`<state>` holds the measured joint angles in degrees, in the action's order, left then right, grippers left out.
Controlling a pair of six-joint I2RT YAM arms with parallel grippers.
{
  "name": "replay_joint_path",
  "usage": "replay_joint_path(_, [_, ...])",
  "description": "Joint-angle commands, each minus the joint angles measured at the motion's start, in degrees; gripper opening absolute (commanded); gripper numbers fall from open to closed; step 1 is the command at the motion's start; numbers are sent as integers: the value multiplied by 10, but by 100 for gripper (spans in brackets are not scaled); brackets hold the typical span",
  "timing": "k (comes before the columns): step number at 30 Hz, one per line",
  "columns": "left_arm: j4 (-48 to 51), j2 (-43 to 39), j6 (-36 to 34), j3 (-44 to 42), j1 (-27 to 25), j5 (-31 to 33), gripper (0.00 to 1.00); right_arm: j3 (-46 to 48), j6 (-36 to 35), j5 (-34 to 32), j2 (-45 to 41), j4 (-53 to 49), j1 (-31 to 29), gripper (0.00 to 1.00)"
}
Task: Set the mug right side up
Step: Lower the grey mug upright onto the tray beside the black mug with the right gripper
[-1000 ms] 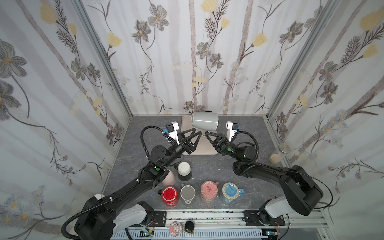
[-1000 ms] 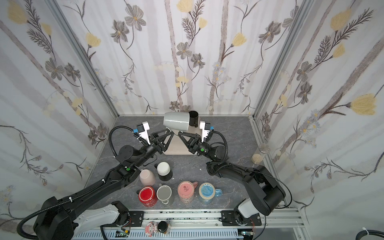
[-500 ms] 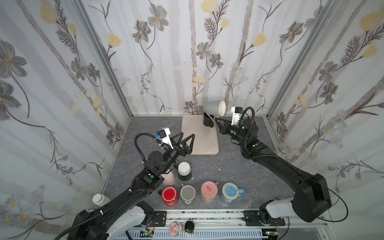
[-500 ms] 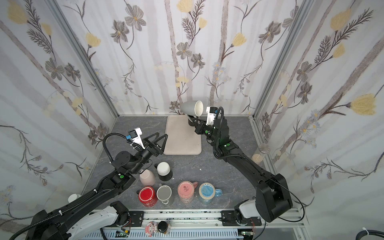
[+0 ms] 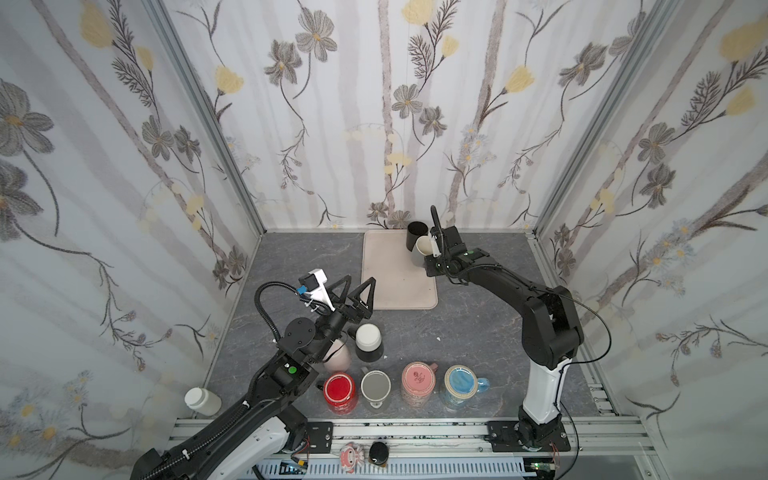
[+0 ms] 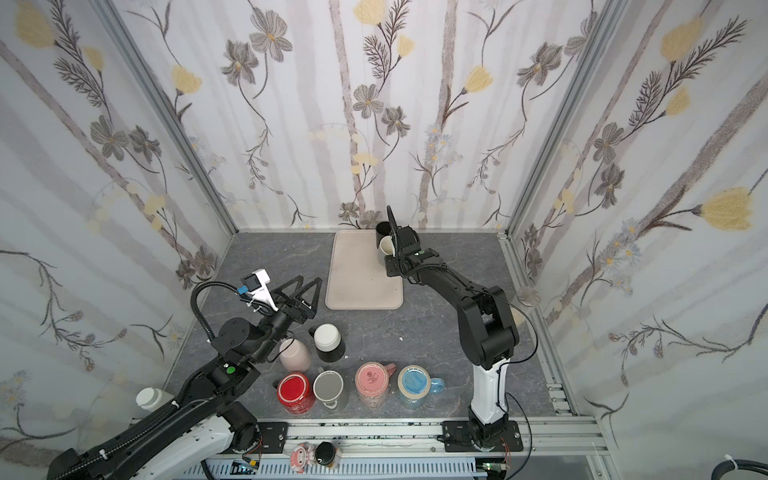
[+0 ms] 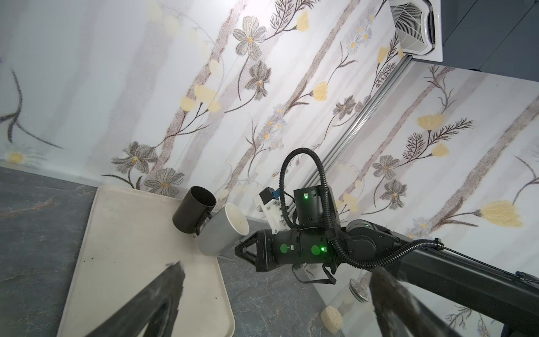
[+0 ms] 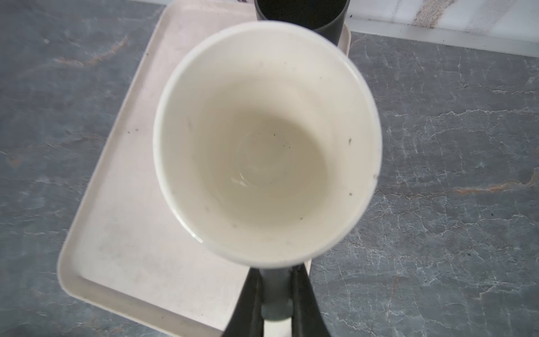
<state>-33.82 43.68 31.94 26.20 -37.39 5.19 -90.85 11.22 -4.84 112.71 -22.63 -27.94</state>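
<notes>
My right gripper is going to set the grey mug down on the beige tray (image 5: 418, 255) (image 8: 281, 133), just in front of the black mug.
The mug (image 5: 420, 249) (image 6: 386, 247) is grey outside and cream inside. It hangs tilted with its mouth upward over the far right corner of the beige tray (image 5: 395, 286) (image 6: 361, 286), beside a black mug (image 5: 415, 235). My right gripper (image 5: 429, 257) (image 8: 275, 280) is shut on its grey handle. In the right wrist view the mug (image 8: 267, 140) shows its empty inside. The left wrist view has the mug (image 7: 224, 230) low over the tray (image 7: 131, 248); I cannot tell if they touch. My left gripper (image 5: 359, 282) (image 6: 305, 282) (image 7: 277, 271) stands open and empty, off the tray's near left corner.
A black mug with a white base (image 5: 368, 343) and a pinkish mug (image 5: 337, 355) sit under my left arm. Red (image 5: 340, 390), grey (image 5: 376, 388), pink (image 5: 417, 382) and blue (image 5: 461, 384) mugs line the front. A white bottle (image 5: 201, 401) stands front left, and a jar (image 6: 528, 295) by the right wall.
My left gripper let go of the mug, opened wide and drew back toward the front left. My right gripper carried the mug to the tray's far right corner, lowered it and turned its mouth upward.
</notes>
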Motion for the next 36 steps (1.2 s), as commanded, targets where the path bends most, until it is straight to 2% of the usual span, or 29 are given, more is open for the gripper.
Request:
replay_joint_path(1, [6, -4, -3, -4, 0, 13, 100, -42, -46, -42, 31, -19, -5, 0])
replay_joint_path(10, [-1, 7, 0, -10, 0, 5, 100, -136, -102, -50, 123, -50, -6, 0])
replay_joint_path(21, [0, -15, 2, -18, 0, 8, 100, -195, -85, -98, 161, -52, 22, 0])
replay_joint_path(24, [2, -19, 2, -18, 0, 6, 100, -198, -78, -95, 158, -53, 30, 0])
replay_joint_path(30, [3, -23, 1, -20, 0, 7, 100, -197, -119, -37, 143, -60, 20, 0])
replay_joint_path(36, [3, -24, 2, -21, 0, 5, 100, -219, -136, -33, 162, -90, 18, 0])
